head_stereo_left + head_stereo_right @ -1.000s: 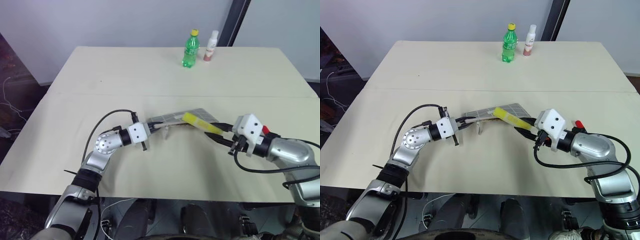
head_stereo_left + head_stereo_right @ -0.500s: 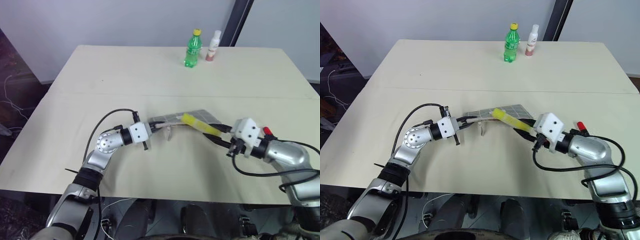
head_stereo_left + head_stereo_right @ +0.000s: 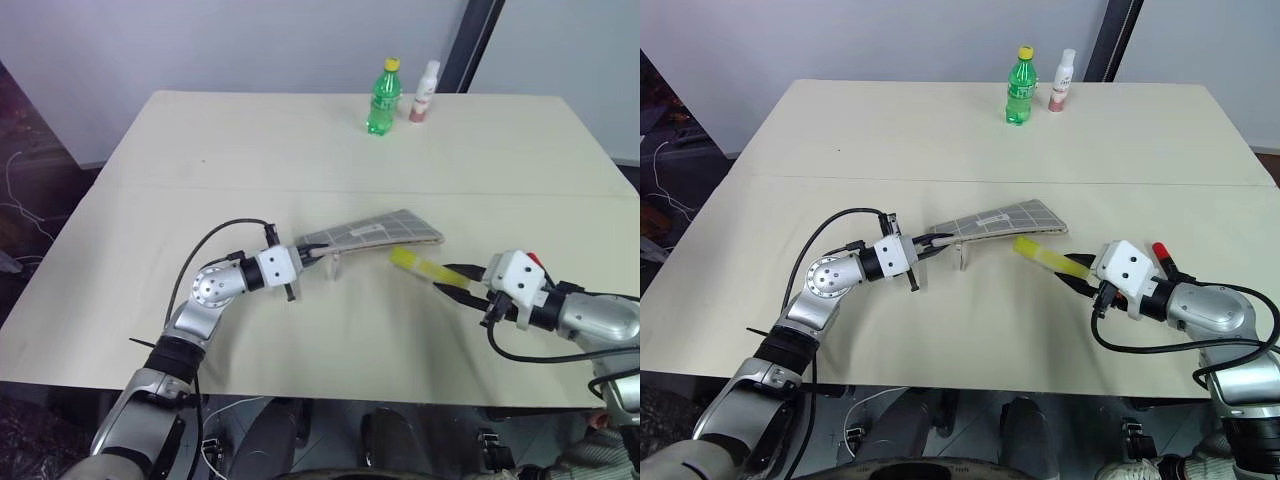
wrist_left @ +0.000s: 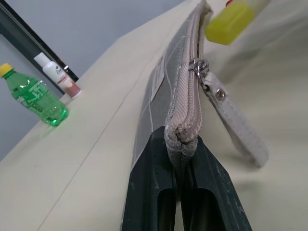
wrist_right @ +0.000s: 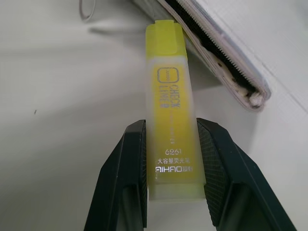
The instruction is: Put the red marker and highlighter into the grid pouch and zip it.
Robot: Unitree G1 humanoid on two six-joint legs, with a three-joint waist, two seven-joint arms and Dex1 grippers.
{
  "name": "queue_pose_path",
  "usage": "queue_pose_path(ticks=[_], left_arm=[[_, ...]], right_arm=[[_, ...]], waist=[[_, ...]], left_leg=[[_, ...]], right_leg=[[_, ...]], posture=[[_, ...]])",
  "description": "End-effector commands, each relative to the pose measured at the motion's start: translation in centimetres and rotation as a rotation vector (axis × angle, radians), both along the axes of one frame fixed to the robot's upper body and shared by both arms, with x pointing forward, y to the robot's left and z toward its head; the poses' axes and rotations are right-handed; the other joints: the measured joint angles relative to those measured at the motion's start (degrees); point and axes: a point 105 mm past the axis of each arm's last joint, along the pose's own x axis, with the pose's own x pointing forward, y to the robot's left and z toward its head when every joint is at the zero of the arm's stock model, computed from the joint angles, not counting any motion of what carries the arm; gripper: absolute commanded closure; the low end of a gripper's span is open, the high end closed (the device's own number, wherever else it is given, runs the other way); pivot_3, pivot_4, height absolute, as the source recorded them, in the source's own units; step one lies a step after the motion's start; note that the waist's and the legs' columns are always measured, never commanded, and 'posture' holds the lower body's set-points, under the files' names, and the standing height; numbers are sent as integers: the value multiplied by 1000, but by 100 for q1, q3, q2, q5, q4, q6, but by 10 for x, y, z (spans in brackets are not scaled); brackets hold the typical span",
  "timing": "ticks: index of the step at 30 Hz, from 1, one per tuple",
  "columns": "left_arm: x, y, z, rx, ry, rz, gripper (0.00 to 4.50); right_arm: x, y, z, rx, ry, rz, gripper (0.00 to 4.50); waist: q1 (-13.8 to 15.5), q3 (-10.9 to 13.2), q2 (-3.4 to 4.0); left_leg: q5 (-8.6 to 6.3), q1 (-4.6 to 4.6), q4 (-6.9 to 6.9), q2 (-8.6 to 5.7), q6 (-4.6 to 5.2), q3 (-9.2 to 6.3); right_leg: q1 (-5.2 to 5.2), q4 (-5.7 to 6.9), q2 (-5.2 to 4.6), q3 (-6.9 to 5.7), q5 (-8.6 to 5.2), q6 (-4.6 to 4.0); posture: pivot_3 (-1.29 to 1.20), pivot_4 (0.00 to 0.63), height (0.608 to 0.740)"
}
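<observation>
Next, my right gripper lets go of the yellow highlighter inside the open zip of the grid pouch (image 3: 381,251) (image 5: 195,26).
My left gripper (image 3: 303,256) is shut on the near-left end of the grid pouch (image 3: 375,230) and holds it slanted off the table, zip edge up. The grey zip pull strap (image 4: 231,120) hangs from the slider close to that gripper, and the zip gapes open toward the far end (image 5: 226,48). My right gripper (image 3: 452,283) is shut on the pale end of the yellow highlighter (image 3: 418,264), which points at the pouch's open end with a small gap between them. A red tip (image 3: 1160,249) behind my right forearm looks like the red marker lying on the table, mostly hidden.
A green bottle (image 3: 382,97) and a white and pink bottle (image 3: 424,90) stand near the far edge of the beige table (image 3: 200,160). A seam crosses the tabletop behind the pouch.
My right gripper has drawn the highlighter back, right and toward the table's near edge. Its tip lay at the pouch's open end and is now apart from it. The left gripper held still, but the pouch's free end shifted toward the table's far edge.
</observation>
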Motion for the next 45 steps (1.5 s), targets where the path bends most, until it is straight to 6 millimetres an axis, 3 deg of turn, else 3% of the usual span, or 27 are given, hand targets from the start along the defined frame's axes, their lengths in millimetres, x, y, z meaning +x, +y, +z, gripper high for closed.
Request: queue_pose_path(ticks=[1, 6, 12, 18, 22, 27, 34, 37, 40, 44, 45], left_arm=[[-2, -1, 11, -9, -50, -15, 4500], [-3, -2, 10, -5, -50, -19, 4500], [-4, -3, 9, -2, -50, -24, 4500], [-8, -5, 11, 33, -78, -58, 4500], [-12, -11, 15, 47, -89, -103, 4500], [-13, -15, 18, 52, -89, -140, 4500], [-5, -9, 29, 6, -68, -133, 4500], [-3, -6, 29, 0, -57, -124, 4500], [-3, -5, 28, -3, -51, -121, 4500], [-3, -2, 23, 1, -40, -111, 4500], [-2, -2, 23, -1, -38, -105, 4500]], right_arm=[[-5, 4, 18, 40, -38, 38, 3580], [0, 4, 23, 64, -44, 23, 3580], [7, -2, 6, 0, -8, -23, 3580], [21, 7, 14, -43, -12, -38, 3580], [25, 35, 23, -117, -63, 63, 3580], [24, 65, 8, -302, -127, 208, 3580], [27, 98, 11, -337, -289, 328, 3580], [27, 100, 12, -280, -289, 321, 3580], [27, 88, 11, -282, -265, 293, 2106], [19, 74, 33, -184, -291, 238, 28], [11, 72, 40, -136, -275, 248, 28]], waist=[[7, 0, 0], [1, 0, -1], [7, 0, -1], [-4, 0, 0], [-10, 0, 0], [13, 0, 0], [-2, 1, -1], [-2, 1, -2], [7, 1, -2], [3, 1, -2], [10, 1, -2]], left_leg=[[0, 0, 1, 0, 0, 0], [0, 1, 3, 0, 0, 0], [0, 0, 2, 0, 0, -1], [0, 1, 2, 0, 0, 0], [0, -1, 0, 0, 0, 0], [0, -2, 0, -1, 0, -1], [0, -2, 1, -2, -1, -1], [1, -2, 1, -2, -1, -2], [1, -2, 2, -3, -1, -1], [1, -1, 4, -3, -1, -2], [1, -1, 4, -3, -1, -2]], right_leg=[[1, 0, 0, 0, 0, 0], [3, -1, 0, 0, 0, 0], [2, -2, 0, -1, 0, 0], [1, -2, 1, 0, 0, -1], [-4, -2, 1, 0, 0, 0], [-5, -2, 0, -1, 0, -1], [-6, 0, 3, -1, 1, 1], [-6, 0, 3, -1, 2, 3], [-6, 1, 4, -1, 6, 9], [-2, 1, 4, -1, 7, 11], [-3, 2, 4, 0, 7, 11]], posture=[[0, 150, 740], [0, 150, 740], [0, 150, 740], [0, 150, 740], [0, 150, 740], [0, 150, 740], [0, 150, 740], [0, 150, 740], [0, 150, 740], [0, 150, 740], [0, 150, 740]])
